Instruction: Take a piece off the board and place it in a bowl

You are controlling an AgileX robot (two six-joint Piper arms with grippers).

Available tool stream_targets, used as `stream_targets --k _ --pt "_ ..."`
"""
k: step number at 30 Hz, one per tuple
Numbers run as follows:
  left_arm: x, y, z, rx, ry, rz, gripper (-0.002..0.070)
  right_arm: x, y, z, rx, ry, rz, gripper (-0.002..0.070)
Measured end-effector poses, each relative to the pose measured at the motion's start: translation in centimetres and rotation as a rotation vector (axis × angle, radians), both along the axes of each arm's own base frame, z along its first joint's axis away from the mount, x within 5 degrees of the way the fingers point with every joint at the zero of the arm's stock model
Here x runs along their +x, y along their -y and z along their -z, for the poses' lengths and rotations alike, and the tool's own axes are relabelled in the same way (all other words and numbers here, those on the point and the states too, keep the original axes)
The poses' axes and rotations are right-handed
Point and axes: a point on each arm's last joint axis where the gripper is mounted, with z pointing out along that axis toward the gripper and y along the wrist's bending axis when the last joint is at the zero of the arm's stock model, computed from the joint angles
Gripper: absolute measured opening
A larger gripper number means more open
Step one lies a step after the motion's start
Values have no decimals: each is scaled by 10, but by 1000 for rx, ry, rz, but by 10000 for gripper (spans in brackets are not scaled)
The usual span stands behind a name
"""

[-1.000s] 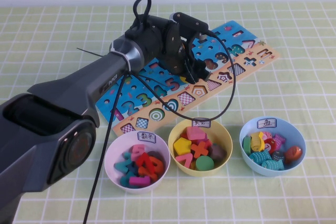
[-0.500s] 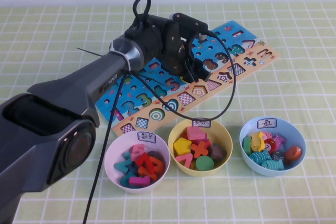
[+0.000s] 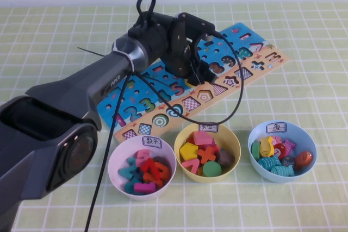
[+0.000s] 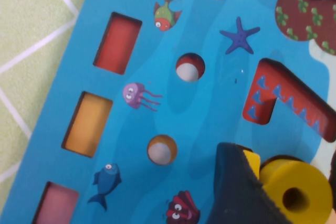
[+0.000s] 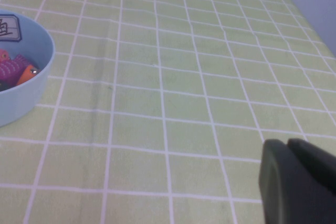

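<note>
I will release the yellow number 6 piece from my left gripper inside the pale pink bowl [image 3: 138,153], just behind its number pieces.
The blue and tan board [image 3: 246,41] lies slanted across the middle of the table. My left gripper [image 3: 199,74] is low over the board's middle. In the left wrist view my left gripper [image 4: 283,184] is shut on the yellow number 6 piece [image 4: 304,179], with a dark finger [image 4: 236,192] pressed on its side, right above the blue board [image 4: 210,108]. The pale pink bowl [image 3: 116,158] with a white label stands at the front left and holds several number pieces. My right gripper [image 5: 287,144] is shut and empty, low over bare cloth, out of the high view.
A yellow bowl [image 3: 235,144] of shape pieces and a light blue bowl [image 3: 314,144] of fish pieces stand to the right of the pink bowl. The left arm's cable [image 3: 239,88] loops over the board. A green checked cloth [image 3: 304,96] covers the table.
My left gripper has shifted slightly toward the far left with the yellow piece. The board has turned a little under it. The bowls have not moved.
</note>
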Motion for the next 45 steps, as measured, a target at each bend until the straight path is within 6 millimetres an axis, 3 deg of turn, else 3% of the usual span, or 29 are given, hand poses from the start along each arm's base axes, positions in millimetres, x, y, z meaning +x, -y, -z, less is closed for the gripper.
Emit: stream_targets --k 16,25,30,31,37,45 --pt "-4 -5 -23 19 26 -11 304 0 0 0 0 0 0 -17" --pt "-17 2 -56 12 79 16 304 0 0 0 0 0 0 -17" --pt "-23 1 -60 54 62 24 304 0 0 0 0 0 0 -17" --pt "-19 -6 -60 61 52 8 304 0 0 0 0 0 0 -17" --pt "-37 5 -71 83 31 43 304 0 0 0 0 0 0 -17" --pt "-72 -16 -71 116 -12 59 304 0 0 0 0 0 0 -17"
